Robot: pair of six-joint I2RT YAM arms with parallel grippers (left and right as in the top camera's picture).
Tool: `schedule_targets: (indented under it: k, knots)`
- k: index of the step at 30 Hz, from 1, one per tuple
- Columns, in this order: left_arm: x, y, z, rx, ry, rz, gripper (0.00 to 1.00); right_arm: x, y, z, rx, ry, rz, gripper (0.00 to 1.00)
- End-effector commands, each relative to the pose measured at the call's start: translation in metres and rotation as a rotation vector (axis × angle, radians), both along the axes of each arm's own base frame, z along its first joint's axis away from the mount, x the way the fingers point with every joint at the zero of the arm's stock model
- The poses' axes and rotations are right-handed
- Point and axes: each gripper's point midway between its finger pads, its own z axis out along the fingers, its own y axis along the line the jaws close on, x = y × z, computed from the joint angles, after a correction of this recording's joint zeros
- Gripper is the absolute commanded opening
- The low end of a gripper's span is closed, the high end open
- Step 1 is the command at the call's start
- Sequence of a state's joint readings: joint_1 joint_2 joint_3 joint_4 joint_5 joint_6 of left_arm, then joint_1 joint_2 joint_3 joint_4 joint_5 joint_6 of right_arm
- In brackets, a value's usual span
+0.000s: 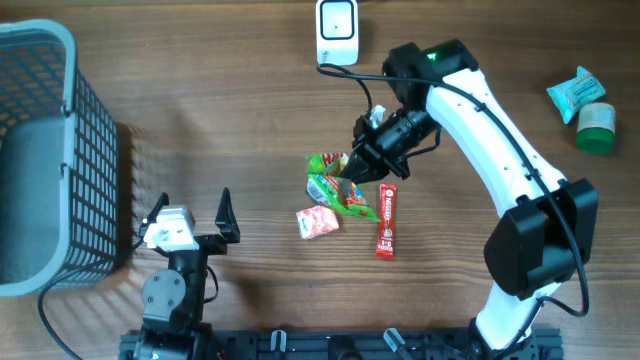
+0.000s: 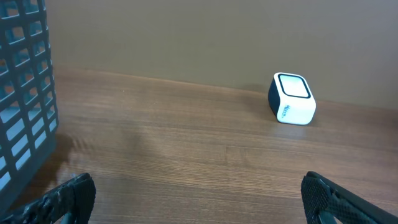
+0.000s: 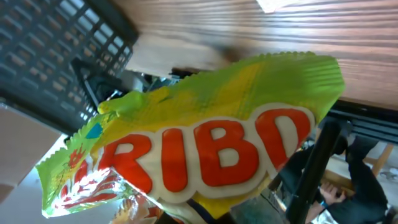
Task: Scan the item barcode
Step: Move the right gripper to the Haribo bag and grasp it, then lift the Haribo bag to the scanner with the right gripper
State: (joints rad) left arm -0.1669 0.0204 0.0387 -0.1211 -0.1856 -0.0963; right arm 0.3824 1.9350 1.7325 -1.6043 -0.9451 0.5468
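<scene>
My right gripper should release the candy bag on the table (image 1: 618,172), just in front of the green-lidded tub.
The item is a green and yellow candy bag with big red letters (image 1: 332,178). It hangs in the air over the middle of the table, and my right gripper (image 1: 354,168) is shut on the middle of its edge. In the right wrist view the bag (image 3: 205,137) fills the frame and hides the fingers. The white barcode scanner (image 1: 337,25) stands at the table's far edge, well beyond the bag, and shows in the left wrist view too as the scanner (image 2: 292,99). My left gripper (image 1: 192,207) rests near the front left, open and holding nothing (image 2: 199,199).
A grey mesh basket (image 1: 40,150) stands at the left edge. A red stick packet (image 1: 387,222) and a small pink and white packet (image 1: 317,222) lie just in front of the bag. A teal packet (image 1: 572,92) and a green-lidded tub (image 1: 598,128) sit at the far right.
</scene>
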Motion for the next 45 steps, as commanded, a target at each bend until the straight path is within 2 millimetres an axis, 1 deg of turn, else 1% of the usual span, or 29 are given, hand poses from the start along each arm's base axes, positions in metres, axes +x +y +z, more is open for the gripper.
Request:
schedule_targets:
  k: [1,5,9,11,12,13,16,18,19,20,21,22,23,24,25,26,27,28,30,31,33,35,36,41,42,45]
  knots:
    - [0.0,0.003,-0.001,-0.012,0.002,0.017,1.0,0.0,0.012,0.024,0.144,0.004,-0.009,0.04]
    - [0.0,0.003,-0.001,-0.012,0.002,0.017,1.0,0.0,0.014,0.026,0.165,0.004,-0.009,0.04]
    - [0.0,0.003,-0.001,-0.012,0.002,0.017,1.0,0.0,0.014,0.026,0.186,-0.033,0.016,0.04]
    - [0.0,0.003,-0.001,-0.012,0.002,0.017,1.0,0.0,0.009,0.018,0.138,-0.053,0.032,0.04]
    - [0.0,0.003,-0.001,-0.012,0.002,0.017,1.0,0.004,-0.001,0.002,0.071,-0.16,0.103,0.04]
    - [0.0,0.003,-0.001,-0.012,0.002,0.017,1.0,0.012,0.0,-0.003,0.071,-0.22,0.113,0.04]
    - [0.0,0.003,-0.001,-0.012,0.002,0.017,1.0,0.038,0.011,-0.004,0.133,-0.38,0.124,0.04]
    - [0.0,0.003,-0.001,-0.012,0.002,0.017,1.0,0.052,0.022,0.004,0.21,-0.45,0.106,0.04]
    - [0.0,0.003,-0.001,-0.012,0.002,0.017,1.0,0.064,0.029,0.009,0.248,-0.503,0.093,0.04]
    - [0.0,0.003,-0.001,-0.012,0.002,0.017,1.0,0.083,0.032,0.009,0.249,-0.598,0.083,0.04]
    - [0.0,0.003,-0.001,-0.012,0.002,0.017,1.0,0.107,0.031,0.005,0.205,-0.721,0.078,0.04]
    - [0.0,0.003,-0.001,-0.012,0.002,0.017,1.0,0.142,0.021,-0.005,0.065,-0.882,0.056,0.04]
    - [0.0,0.003,-0.001,-0.012,0.002,0.017,1.0,0.182,-0.001,-0.013,-0.144,-1.039,0.011,0.04]
    - [0.0,0.003,-0.001,-0.012,0.002,0.017,1.0,0.209,-0.019,-0.012,-0.293,-1.136,-0.046,0.04]
    - [0.0,0.003,-0.001,-0.012,0.002,0.017,1.0,0.231,-0.032,-0.006,-0.39,-1.202,-0.12,0.04]
    - [0.0,0.003,-0.001,-0.012,0.002,0.017,1.0,0.248,-0.038,0.006,-0.437,-1.275,-0.177,0.04]
    - [0.0,0.003,-0.001,-0.012,0.002,0.017,1.0,0.264,-0.039,0.021,-0.444,-1.363,-0.215,0.05]
    - [0.0,0.003,-0.001,-0.012,0.002,0.017,1.0,0.272,-0.04,0.031,-0.452,-1.413,-0.242,0.04]
    - [0.0,0.003,-0.001,-0.012,0.002,0.017,1.0,0.303,-0.045,0.066,-0.48,-1.59,-0.358,0.05]
    - [0.0,0.003,-0.001,-0.012,0.002,0.017,1.0,0.317,-0.047,0.077,-0.492,-1.657,-0.422,0.05]
    - [0.0,0.003,-0.001,-0.012,0.002,0.017,1.0,0.336,-0.044,0.081,-0.479,-1.736,-0.478,0.04]
    - [0.0,0.003,-0.001,-0.012,0.002,0.017,1.0,0.354,-0.036,0.075,-0.463,-1.825,-0.489,0.05]
    - [0.0,0.003,-0.001,-0.012,0.002,0.017,1.0,0.361,-0.035,0.068,-0.458,-1.841,-0.505,0.05]
    - [0.0,0.003,-0.001,-0.012,0.002,0.017,1.0,0.395,-0.035,0.018,-0.53,-1.844,-0.551,0.05]
    - [0.0,0.003,-0.001,-0.012,0.002,0.017,1.0,0.404,-0.035,0.007,-0.557,-1.84,-0.558,0.05]
    - [0.0,0.003,-0.001,-0.012,0.002,0.017,1.0,0.417,-0.036,-0.013,-0.604,-1.819,-0.562,0.04]
